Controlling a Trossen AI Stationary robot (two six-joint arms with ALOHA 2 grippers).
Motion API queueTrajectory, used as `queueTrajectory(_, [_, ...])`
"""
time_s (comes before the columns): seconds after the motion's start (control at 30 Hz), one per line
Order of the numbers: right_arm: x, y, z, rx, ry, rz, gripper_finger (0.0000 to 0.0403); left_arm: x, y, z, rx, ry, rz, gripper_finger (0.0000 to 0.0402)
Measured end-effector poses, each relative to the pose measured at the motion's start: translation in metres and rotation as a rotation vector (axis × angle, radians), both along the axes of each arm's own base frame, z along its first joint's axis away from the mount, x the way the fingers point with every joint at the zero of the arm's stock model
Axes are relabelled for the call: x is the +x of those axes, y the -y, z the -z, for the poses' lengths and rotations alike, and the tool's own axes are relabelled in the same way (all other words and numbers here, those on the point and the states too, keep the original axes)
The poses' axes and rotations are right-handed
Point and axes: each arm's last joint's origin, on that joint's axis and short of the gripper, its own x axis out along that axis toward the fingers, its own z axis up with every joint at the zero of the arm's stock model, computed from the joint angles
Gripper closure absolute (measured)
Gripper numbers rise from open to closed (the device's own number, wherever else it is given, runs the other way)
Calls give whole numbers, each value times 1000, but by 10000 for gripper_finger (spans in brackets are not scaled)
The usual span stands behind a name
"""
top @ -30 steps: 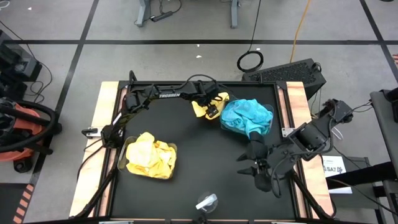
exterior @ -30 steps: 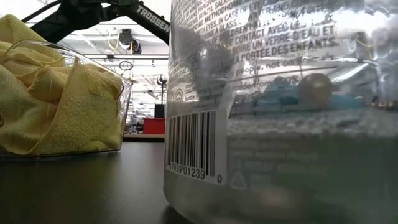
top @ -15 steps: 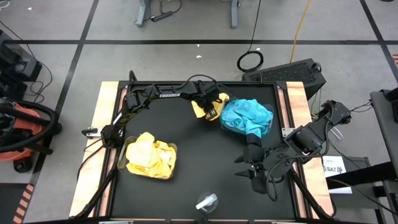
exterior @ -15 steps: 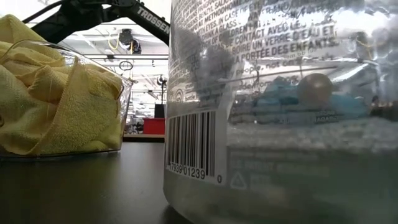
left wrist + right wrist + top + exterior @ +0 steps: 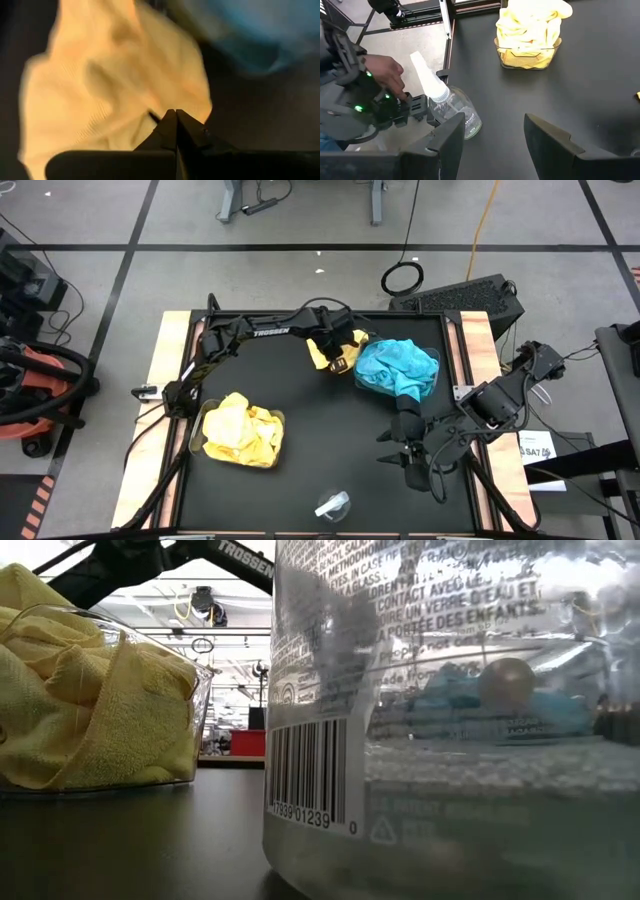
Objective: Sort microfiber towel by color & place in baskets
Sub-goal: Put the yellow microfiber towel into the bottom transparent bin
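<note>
The closed fingertips of my left gripper are at the yellow towel's edge near the teal towels, so next I open, lift clear and grab the towel's middle folds (image 5: 120,75).
A loose yellow microfiber towel (image 5: 324,352) lies crumpled at the table's far middle. My left gripper (image 5: 341,363) is above it, shut (image 5: 175,114). Right beside it, a heap of teal towels (image 5: 398,367) fills one clear basket. The other basket (image 5: 242,432) stands at the near left, full of yellow towels (image 5: 90,700). My right gripper (image 5: 403,448) hangs open over the bare near right of the table, its fingers apart (image 5: 492,135) with nothing between them. My left gripper is shut above the yellow towel with nothing between its two fingertips, near the edge that faces the teal heap. The fingers slant down from the table's far left. The towel spreads out below the fingers, slack.
A clear spray bottle (image 5: 332,504) stands at the table's near edge and fills most of the low view (image 5: 420,720). A person's hand (image 5: 382,72) holds a dark device just off that edge. Bare black tabletop (image 5: 330,430) lies between the two baskets.
My left gripper has shut above the yellow towel, and the left arm has risen a little. The towel keeps its place beside the teal heap.
</note>
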Motion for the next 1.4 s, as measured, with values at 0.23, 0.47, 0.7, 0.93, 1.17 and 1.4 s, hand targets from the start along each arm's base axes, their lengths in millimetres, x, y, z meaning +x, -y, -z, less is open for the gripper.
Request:
queueTrajectory(0.23, [0, 0, 0, -11, 5, -11, 206, 8, -4, -21, 86, 87, -4, 337])
queueTrajectory(0.47, [0, 0, -1, 4, 8, -1, 206, 19, -8, -7, 57, 145, -110, 167])
queueTrajectory(0.7, [2, -1, -3, 20, 29, -1, 206, 18, -15, 17, 102, 51, -247, 153])
queueTrajectory(0.93, [1, -2, -3, 16, 33, -9, 206, 15, -23, 17, 93, 49, -255, 262])
queueTrajectory(1.17, [1, -2, -3, 10, 36, -15, 206, 15, -22, 17, 25, 60, -152, 393])
queueTrajectory(1.4, [2, -2, -3, 4, 41, -22, 206, 9, -19, -2, 41, 38, -103, 399])
